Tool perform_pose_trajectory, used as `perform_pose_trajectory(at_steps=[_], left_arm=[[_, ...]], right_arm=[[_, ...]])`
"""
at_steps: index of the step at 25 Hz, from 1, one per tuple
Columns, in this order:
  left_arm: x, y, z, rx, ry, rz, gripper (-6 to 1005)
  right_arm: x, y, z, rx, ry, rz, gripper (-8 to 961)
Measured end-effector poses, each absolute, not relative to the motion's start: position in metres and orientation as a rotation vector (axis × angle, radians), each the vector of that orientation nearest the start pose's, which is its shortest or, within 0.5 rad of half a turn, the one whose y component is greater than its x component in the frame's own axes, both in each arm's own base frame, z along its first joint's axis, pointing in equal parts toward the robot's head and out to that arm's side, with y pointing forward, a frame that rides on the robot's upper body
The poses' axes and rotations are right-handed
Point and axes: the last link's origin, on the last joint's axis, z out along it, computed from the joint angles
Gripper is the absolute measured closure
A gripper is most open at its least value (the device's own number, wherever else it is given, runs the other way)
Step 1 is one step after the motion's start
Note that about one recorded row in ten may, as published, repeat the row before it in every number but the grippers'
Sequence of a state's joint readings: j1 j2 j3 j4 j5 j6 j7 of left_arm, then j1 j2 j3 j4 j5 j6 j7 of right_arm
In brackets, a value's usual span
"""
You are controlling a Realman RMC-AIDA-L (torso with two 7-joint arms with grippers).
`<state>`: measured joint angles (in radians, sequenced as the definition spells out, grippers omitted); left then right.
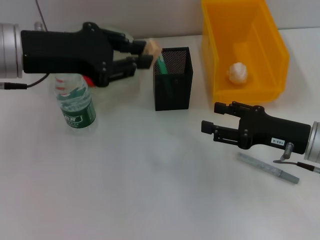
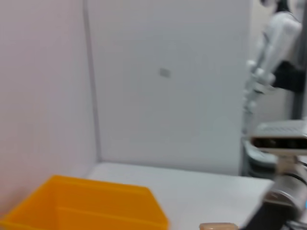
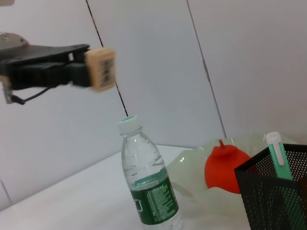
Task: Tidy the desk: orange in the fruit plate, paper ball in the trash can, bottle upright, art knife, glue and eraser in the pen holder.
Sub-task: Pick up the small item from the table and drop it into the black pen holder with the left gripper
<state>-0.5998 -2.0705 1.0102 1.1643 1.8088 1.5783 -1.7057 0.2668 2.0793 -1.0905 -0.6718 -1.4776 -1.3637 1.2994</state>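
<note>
My left gripper is going to release the tan eraser inside the black mesh pen holder (image 1: 177, 61), so that it ends up beside the green glue stick.
My left gripper (image 1: 144, 55) is shut on a tan eraser (image 1: 151, 49), held in the air just left of the black mesh pen holder (image 1: 173, 80). From the right wrist view the eraser (image 3: 101, 68) hangs well above the table. A green glue stick (image 1: 161, 65) stands in the holder. The bottle (image 1: 75, 102) stands upright under the left arm, with the orange (image 3: 225, 165) on a translucent fruit plate (image 3: 189, 167) behind it. The paper ball (image 1: 238, 73) lies in the yellow trash can (image 1: 272, 60). The art knife (image 1: 267, 167) lies beside my right gripper (image 1: 212, 116), which is open and empty.
The pen holder (image 3: 273, 191) stands between the bottle (image 3: 146, 182) and the yellow bin. The bin's rim (image 2: 86, 206) also shows in the left wrist view. The wall runs close behind the table's far edge.
</note>
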Motion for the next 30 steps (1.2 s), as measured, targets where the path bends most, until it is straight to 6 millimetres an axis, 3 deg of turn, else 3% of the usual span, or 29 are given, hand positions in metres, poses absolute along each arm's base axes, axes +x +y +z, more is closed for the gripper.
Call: perform_pose_trajectory(at_steps=[5,8,16,30], left_arm=[[-0.135,0.369,0.034,-2.788,-0.199,-0.686,737],[-0.138,0.377,0.014,-2.744,-0.231,-0.617,737],[-0.137,0.384,-0.008,-2.715,-0.265,-0.554,737],[-0.117,0.405,-0.038,-2.666,-0.317,-0.501,738]], right_arm=[[0.289,0.293,-0.015,-2.481,0.737,0.857,195],[0.289,0.293,-0.015,-2.483,0.737,0.854,195],[0.290,0.293,-0.016,-2.480,0.742,0.848,195],[0.289,0.294,-0.018,-2.481,0.751,0.852,195]])
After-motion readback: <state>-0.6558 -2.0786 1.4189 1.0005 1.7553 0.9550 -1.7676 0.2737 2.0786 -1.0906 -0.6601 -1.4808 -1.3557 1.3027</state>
